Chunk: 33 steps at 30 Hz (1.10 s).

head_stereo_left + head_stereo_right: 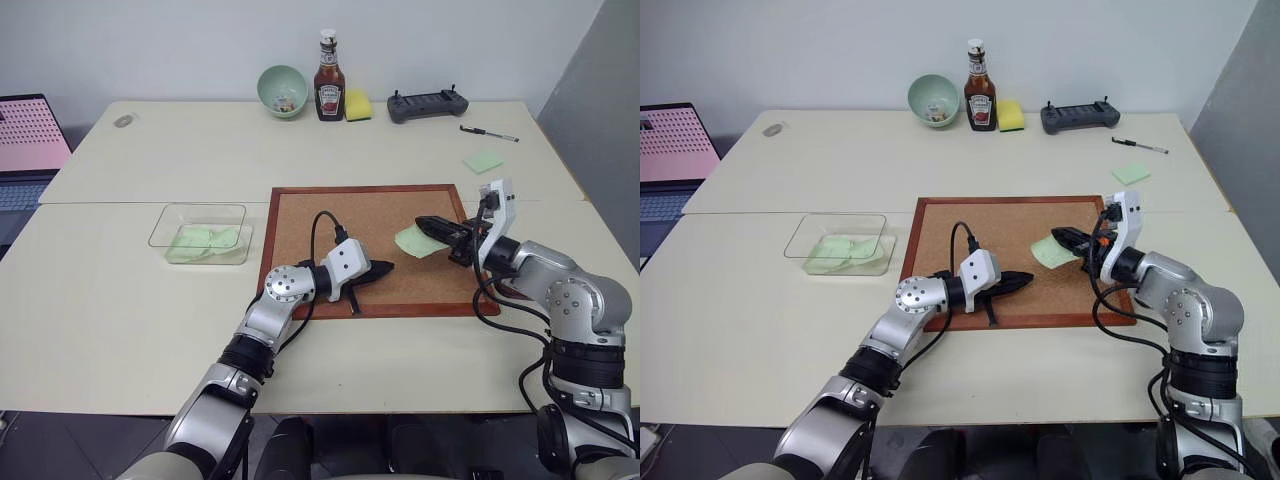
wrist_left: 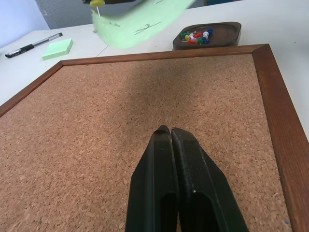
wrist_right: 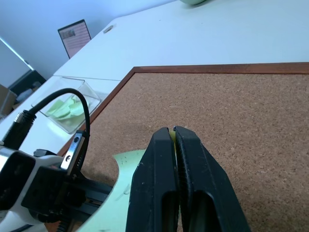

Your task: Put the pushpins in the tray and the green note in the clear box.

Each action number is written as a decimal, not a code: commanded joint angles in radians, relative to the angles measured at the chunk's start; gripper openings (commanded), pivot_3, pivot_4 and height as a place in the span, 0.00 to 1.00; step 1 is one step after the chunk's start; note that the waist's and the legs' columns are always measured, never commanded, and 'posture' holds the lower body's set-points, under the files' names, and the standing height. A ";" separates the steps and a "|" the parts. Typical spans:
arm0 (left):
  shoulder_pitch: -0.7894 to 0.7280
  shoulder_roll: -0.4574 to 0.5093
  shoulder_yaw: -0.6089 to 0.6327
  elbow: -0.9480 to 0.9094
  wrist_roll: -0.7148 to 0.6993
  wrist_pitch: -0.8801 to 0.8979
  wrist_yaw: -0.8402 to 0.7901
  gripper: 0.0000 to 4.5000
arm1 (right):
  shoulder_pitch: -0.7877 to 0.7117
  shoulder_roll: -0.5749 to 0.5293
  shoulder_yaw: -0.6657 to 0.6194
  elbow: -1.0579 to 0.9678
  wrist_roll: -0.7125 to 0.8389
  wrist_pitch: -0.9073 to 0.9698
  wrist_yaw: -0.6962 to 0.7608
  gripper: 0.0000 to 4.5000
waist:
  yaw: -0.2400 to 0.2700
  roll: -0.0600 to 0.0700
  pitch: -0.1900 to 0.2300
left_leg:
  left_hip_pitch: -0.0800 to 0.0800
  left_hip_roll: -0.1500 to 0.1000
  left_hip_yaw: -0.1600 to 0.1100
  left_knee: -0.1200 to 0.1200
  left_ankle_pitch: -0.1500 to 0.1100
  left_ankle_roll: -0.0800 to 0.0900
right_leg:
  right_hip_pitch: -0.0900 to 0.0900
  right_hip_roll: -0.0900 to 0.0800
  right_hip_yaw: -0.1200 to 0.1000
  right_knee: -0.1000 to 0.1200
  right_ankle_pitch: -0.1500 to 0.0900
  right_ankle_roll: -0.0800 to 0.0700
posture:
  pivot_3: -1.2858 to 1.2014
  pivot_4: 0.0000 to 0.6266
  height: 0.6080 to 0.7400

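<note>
My left gripper will grip the note's free edge [image 1: 403, 243] before the pushpin goes to the tray, because the green note hangs from the pushpin in my right gripper.
My right gripper [image 1: 420, 222] hovers over the right part of the cork board [image 1: 340, 215], shut on a yellow-headed pushpin [image 2: 98, 2]. The pale green note [image 1: 410, 241] hangs from that pin, lifted off the cork; it also shows as the green note [image 2: 140, 21]. My left gripper [image 1: 385, 267] is shut and empty, low over the board's near edge and pointing toward the note. The clear box [image 1: 200, 235] sits left of the board with green slips inside. A dark brown tray [image 2: 207, 36] holding several coloured pushpins lies just past the board's right side.
Along the back of the table stand a mint-green bowl [image 1: 282, 90], a ketchup bottle [image 1: 329, 88], a yellow sponge [image 1: 358, 104] and a black controller [image 1: 428, 104]. A pen [image 1: 488, 133] and green sticky pad [image 1: 483, 161] lie at the right. A laptop [image 1: 30, 140] is at the far left.
</note>
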 commanded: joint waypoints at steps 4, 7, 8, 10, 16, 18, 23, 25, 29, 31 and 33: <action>0.039 -0.032 0.120 -0.146 -0.185 0.267 0.035 0.10 | 0.010 -0.037 0.019 -0.088 0.014 -0.048 0.015 0.00 | -0.002 0.000 0.000 | 0.000 0.000 0.000 0.000 0.000 0.000 | -0.001 0.000 0.000 0.000 0.000 0.000 | 0.52 0.24 1.00; 0.064 -0.039 0.164 -0.290 -0.322 0.462 0.026 0.19 | 0.020 -0.052 0.053 -0.100 -0.007 -0.089 0.030 0.00 | -0.003 0.000 0.000 | -0.001 0.000 0.000 0.000 0.000 0.000 | -0.002 0.000 0.000 0.001 0.000 0.000 | 0.52 0.24 1.00; 0.069 -0.045 0.181 -0.333 -0.372 0.531 0.033 0.24 | 0.022 -0.056 0.063 -0.102 -0.012 -0.099 0.034 0.00 | -0.003 0.000 0.000 | -0.002 0.000 0.000 0.000 0.000 0.000 | -0.002 0.000 0.000 0.001 0.000 0.000 | 0.52 0.24 1.00; 0.072 -0.064 0.230 -0.415 -0.502 0.693 0.065 0.33 | 0.026 -0.065 0.085 -0.102 -0.027 -0.124 0.046 0.00 | -0.004 0.000 0.000 | -0.003 0.000 0.000 0.001 0.000 0.000 | -0.003 0.000 0.000 0.001 0.000 0.000 | 0.52 0.24 1.00; 0.092 -0.075 0.291 -0.517 -0.720 0.984 0.116 0.58 | 0.024 -0.078 0.116 -0.088 -0.047 -0.167 0.062 0.00 | -0.008 0.000 0.000 | -0.003 0.000 0.000 0.001 0.000 0.000 | -0.003 0.000 0.000 0.001 0.000 0.000 | 0.52 0.24 1.00; 0.102 -0.080 0.296 -0.515 -0.726 1.002 0.143 0.68 | 0.024 -0.080 0.118 -0.085 -0.049 -0.173 0.065 0.00 | -0.008 0.000 0.000 | -0.003 0.000 0.000 0.001 0.000 0.000 | -0.003 0.000 0.000 0.001 0.000 0.000 | 0.52 0.24 1.00; 0.128 -0.100 0.284 -0.505 -0.696 0.990 0.188 0.79 | 0.025 -0.087 0.119 -0.090 -0.046 -0.174 0.069 0.00 | -0.008 0.000 0.000 | -0.003 0.000 0.000 0.001 0.000 0.000 | -0.003 0.000 0.000 0.001 0.000 0.000 | 0.52 0.24 1.00; 0.131 -0.113 0.281 -0.502 -0.692 0.984 0.201 0.79 | 0.025 -0.088 0.119 -0.094 -0.044 -0.173 0.070 0.00 | -0.005 0.000 0.000 | -0.003 0.000 0.000 0.001 0.000 0.000 | -0.003 0.000 0.000 0.001 0.000 0.000 | 0.52 0.24 1.00; 0.122 -0.138 0.282 -0.480 -0.686 0.972 0.220 0.79 | 0.024 -0.089 0.122 -0.100 -0.043 -0.172 0.073 0.00 | -0.005 0.000 0.000 | -0.003 0.000 0.000 0.001 0.000 0.000 | -0.003 0.000 0.000 0.001 0.000 0.000 | 0.52 0.24 1.00; 0.106 -0.153 0.290 -0.459 -0.693 0.974 0.228 0.79 | 0.021 -0.089 0.125 -0.100 -0.045 -0.173 0.074 0.00 | -0.005 0.000 0.000 | -0.003 0.000 0.000 0.001 0.000 0.000 | -0.003 0.000 0.000 0.001 0.000 0.000 | 0.52 0.24 1.00; 0.090 -0.162 0.283 -0.439 -0.694 0.976 0.219 0.79 | 0.019 -0.088 0.128 -0.100 -0.047 -0.174 0.075 0.00 | -0.004 0.000 0.000 | -0.003 0.000 0.000 0.001 0.000 0.000 | -0.003 0.000 0.000 0.001 0.000 0.000 | 0.52 0.24 1.00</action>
